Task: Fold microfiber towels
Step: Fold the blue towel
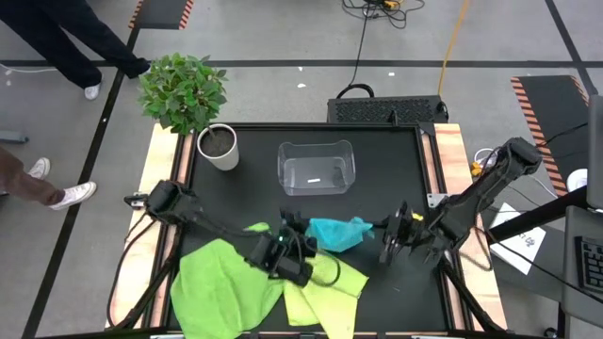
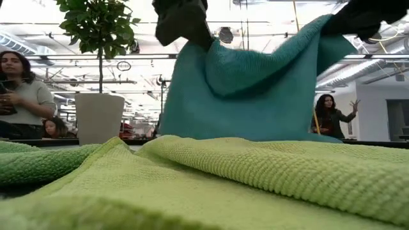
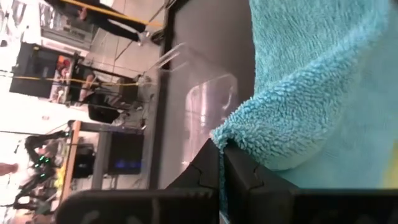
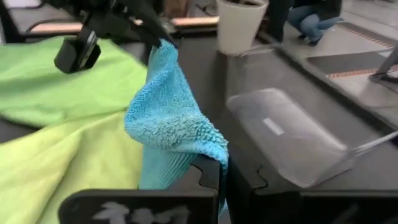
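Note:
The robot's left gripper needs to lay the turquoise towel, now lifted over the table's middle, down over the far end of the pale yellow-green towel (image 1: pixel 315 248).
A turquoise towel (image 1: pixel 336 233) hangs lifted between my two grippers over the table's middle. My left gripper (image 1: pixel 301 227) is shut on its left end and my right gripper (image 1: pixel 384 228) on its right end. In the low view the turquoise towel (image 2: pixel 255 89) drapes down as a wide sheet; its lower edge is hidden behind the pale yellow-green towel (image 2: pixel 268 179). The bright green towel (image 1: pixel 221 287) and the pale yellow-green towel (image 1: pixel 330 287) lie crumpled on the table's near part, side by side and overlapping. My left gripper pinches an upper corner of the turquoise towel (image 3: pixel 239 134) between its two fingers (image 3: pixel 205 171); a bunched fold shows at the fingertips. The cloth hangs below, clear of the table there. My right gripper pinches the opposite corner (image 4: pixel 208 149) between its two fingers (image 4: pixel 208 171), coming slanting down from the table's right. The cloth runs slack from there to the other gripper (image 4: pixel 140 28).
A clear plastic bin (image 1: pixel 316 168) stands at the table's far middle. A potted plant (image 1: pixel 219 146) stands at the far left corner. People stand beyond the table in the low view.

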Motion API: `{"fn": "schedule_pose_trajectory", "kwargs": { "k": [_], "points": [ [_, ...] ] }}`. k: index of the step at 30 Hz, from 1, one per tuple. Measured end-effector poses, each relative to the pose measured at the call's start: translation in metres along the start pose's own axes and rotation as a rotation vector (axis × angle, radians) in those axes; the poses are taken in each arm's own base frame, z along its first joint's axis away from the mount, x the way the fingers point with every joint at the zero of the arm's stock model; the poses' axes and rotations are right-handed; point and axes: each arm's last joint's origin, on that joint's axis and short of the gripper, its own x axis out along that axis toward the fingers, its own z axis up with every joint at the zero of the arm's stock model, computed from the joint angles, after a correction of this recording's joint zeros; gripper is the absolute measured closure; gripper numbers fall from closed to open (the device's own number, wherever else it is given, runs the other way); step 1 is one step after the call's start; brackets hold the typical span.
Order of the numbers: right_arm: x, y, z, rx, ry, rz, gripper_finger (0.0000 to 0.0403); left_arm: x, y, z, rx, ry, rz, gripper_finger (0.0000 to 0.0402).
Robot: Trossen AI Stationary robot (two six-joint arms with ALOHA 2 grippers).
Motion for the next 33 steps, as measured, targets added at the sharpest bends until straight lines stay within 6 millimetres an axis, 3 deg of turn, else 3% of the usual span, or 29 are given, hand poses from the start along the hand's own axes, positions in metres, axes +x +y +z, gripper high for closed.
{"fn": "schedule_pose_trajectory", "kwargs": {
  "k": [7, 12, 18, 26, 33],
  "points": [
    [-0.015, -0.042, 0.026, 0.038, -0.066, -0.032, 0.0403, 0.008, 0.060, 0.004, -0.069, -0.029, 0.020, 0.0398],
    [-0.022, -0.052, 0.031, 0.053, -0.079, -0.005, 0.0403, 0.001, 0.079, 0.005, -0.120, -0.072, -0.044, 0.0398],
    [-0.008, -0.034, 0.019, 0.069, 0.019, 0.042, 0.0403, -0.010, 0.050, 0.001, -0.150, -0.073, -0.210, 0.0398],
    [0.023, 0.009, -0.018, 0.090, 0.188, 0.045, 0.0403, -0.030, -0.013, -0.032, -0.180, -0.023, -0.325, 0.0399],
    [0.032, 0.050, -0.046, 0.123, 0.199, 0.138, 0.0403, -0.046, -0.057, -0.052, -0.248, -0.077, -0.460, 0.0397]
  ]
}}
